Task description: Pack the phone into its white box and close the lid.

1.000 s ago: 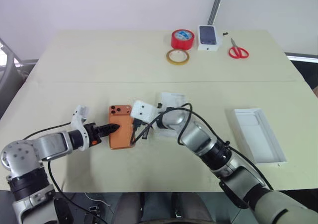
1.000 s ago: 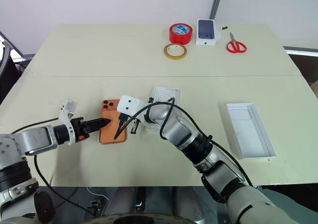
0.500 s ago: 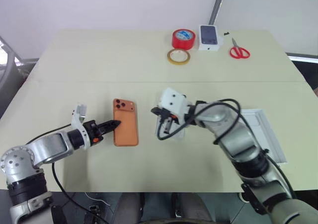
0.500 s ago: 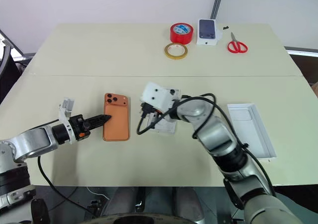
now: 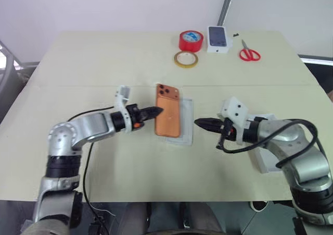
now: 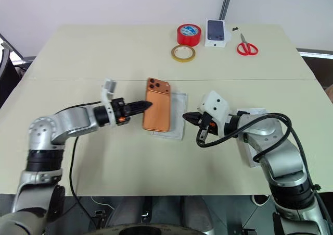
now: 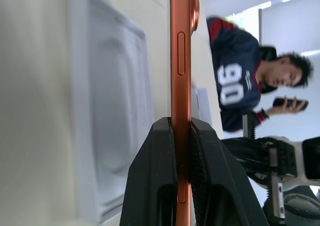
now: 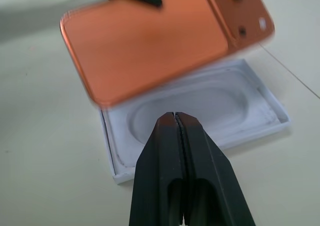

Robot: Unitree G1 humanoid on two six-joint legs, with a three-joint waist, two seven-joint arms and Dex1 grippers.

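Note:
Next, my left gripper lets go of the orange phone in the moulded hollow of the white box (image 5: 180, 122) (image 7: 117, 105) at the middle of the table.
The orange phone (image 5: 169, 111) hangs tilted just above the left part of the white box (image 5: 188, 126), a shallow tray with a moulded recess at the table's middle. My left gripper (image 5: 157, 111) is shut on the phone's left edge. The left wrist view has the phone (image 7: 180, 60) edge-on between my fingers (image 7: 156, 186), with the white box (image 7: 115, 126) beside it. My right gripper (image 5: 200, 123) is shut and empty, pointing at the box's right side; it faces the phone (image 8: 150, 40) and the white box (image 8: 220, 116). The lid (image 6: 248, 154) lies open side up, partly hidden under my right forearm.
At the table's far edge sit a red tape roll (image 5: 191, 39), a yellowish tape ring (image 5: 186, 59), a small white box with a dark phone picture (image 5: 218, 38) and red scissors (image 5: 250, 53). A person (image 7: 240, 80) sits beyond the table.
My left gripper has shut on the phone and carried it up and to the right, over the white box. My right arm has drawn back to the right, off the box.

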